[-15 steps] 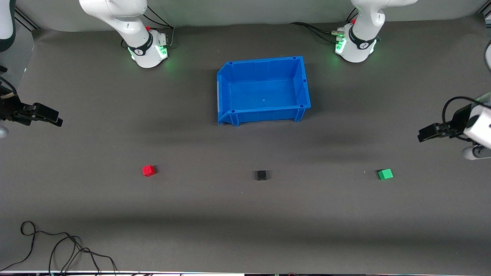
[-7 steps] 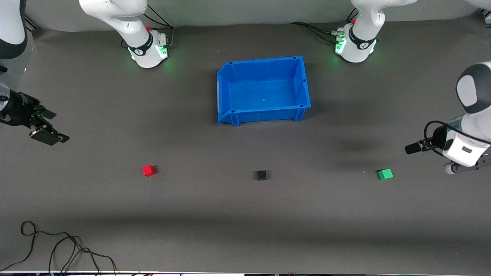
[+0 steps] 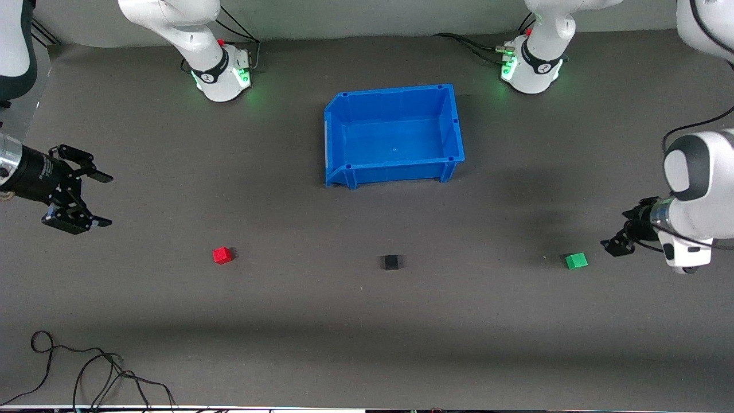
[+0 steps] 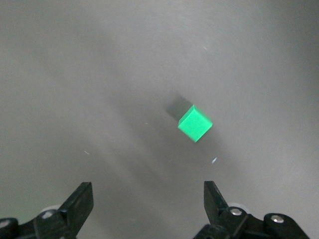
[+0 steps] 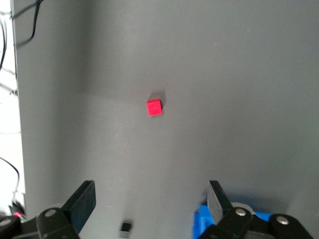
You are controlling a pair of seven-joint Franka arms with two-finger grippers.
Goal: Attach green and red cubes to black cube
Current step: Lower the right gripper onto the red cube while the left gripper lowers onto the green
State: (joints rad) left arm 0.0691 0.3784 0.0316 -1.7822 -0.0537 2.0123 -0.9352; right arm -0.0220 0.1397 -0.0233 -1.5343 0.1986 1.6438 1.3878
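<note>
My left gripper needs to grip the green cube on opposite sides of the green cube (image 3: 576,261) (image 4: 195,123), because the cube's side facing the black cube should stay free for attaching.
The red cube (image 3: 222,255), black cube (image 3: 390,263) and green cube (image 3: 576,261) lie apart in a row on the table, nearer the front camera than the blue bin. The red cube is toward the right arm's end, the green toward the left arm's end. My right gripper (image 3: 102,199) is open, in the air at the right arm's end of the table; its wrist view (image 5: 150,199) shows the red cube (image 5: 154,107) and the black cube (image 5: 126,227). My left gripper (image 3: 615,244) is open, in the air at the left arm's end of the table; the green cube (image 4: 195,124) lies ahead of its open fingers (image 4: 147,199).
The blue bin (image 3: 454,123) stands empty mid-table, between the two arm bases; a corner of it shows in the right wrist view (image 5: 203,226). Loose black cables (image 3: 86,373) lie at the table's front corner at the right arm's end.
Both arms have swung in from the table's ends. The left gripper has come down but is still well above the table. The right gripper has turned, its open fingers now showing. The cubes have not moved.
</note>
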